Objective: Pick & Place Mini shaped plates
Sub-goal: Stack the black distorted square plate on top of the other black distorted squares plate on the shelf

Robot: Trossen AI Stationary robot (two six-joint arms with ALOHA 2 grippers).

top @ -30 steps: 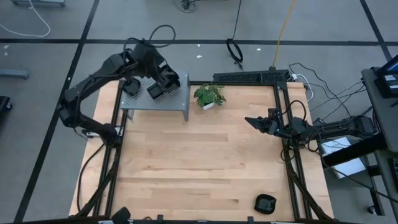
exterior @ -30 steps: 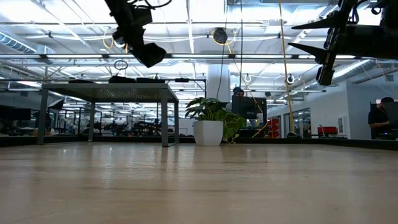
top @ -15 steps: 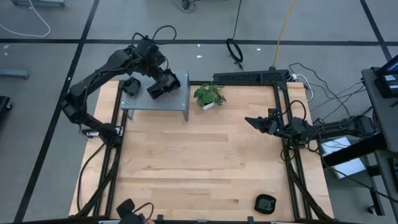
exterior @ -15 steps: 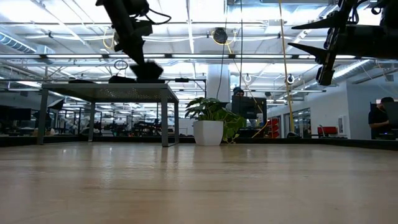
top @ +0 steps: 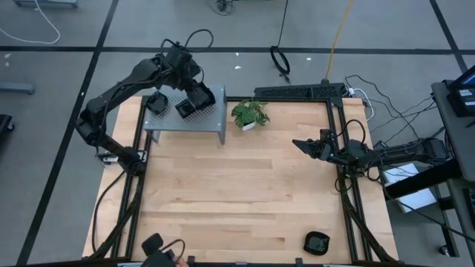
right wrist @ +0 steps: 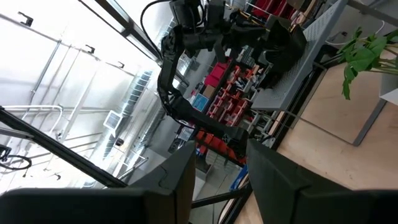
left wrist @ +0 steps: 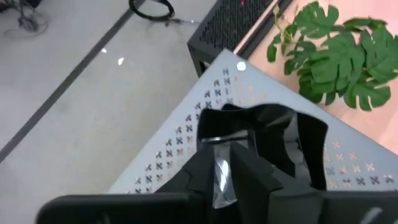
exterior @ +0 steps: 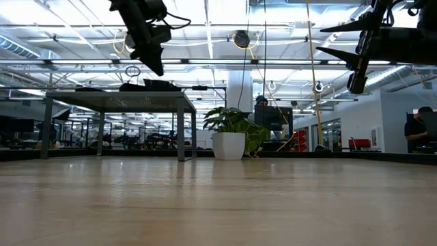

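I see the black bowl lying crooked to the grey shelf's edge, so next I pinch the bowl's rim [left wrist: 206, 121] with my left gripper and turn the bowl straight before leaving.
My left gripper [top: 194, 95] [exterior: 156, 67] hangs open just above the grey perforated shelf [top: 189, 127] at the table's far left corner. A black glossy mini bowl [exterior: 161, 84] [left wrist: 249, 121] lies flat on the shelf right below its fingers, and I see more black bowls beside it [top: 156, 102] [left wrist: 311, 146]. Another bowl [top: 317, 242] rests on the table at the near right corner. My right gripper [top: 297, 144] [exterior: 329, 39] [right wrist: 221, 163] waits open in the air at the table's right edge.
A small potted plant [top: 250, 113] [exterior: 232, 133] stands right of the shelf. A black object [top: 152, 243] shows at the near edge, left of centre. The wooden table top [top: 237, 185] lies between the shelf and the near bowl. Cables run behind the far edge.
My left gripper came down with a black bowl over the shelf and let it go; the bowl now lies on the shelf. The black object at the near edge has moved further onto the table. My right arm has kept still.
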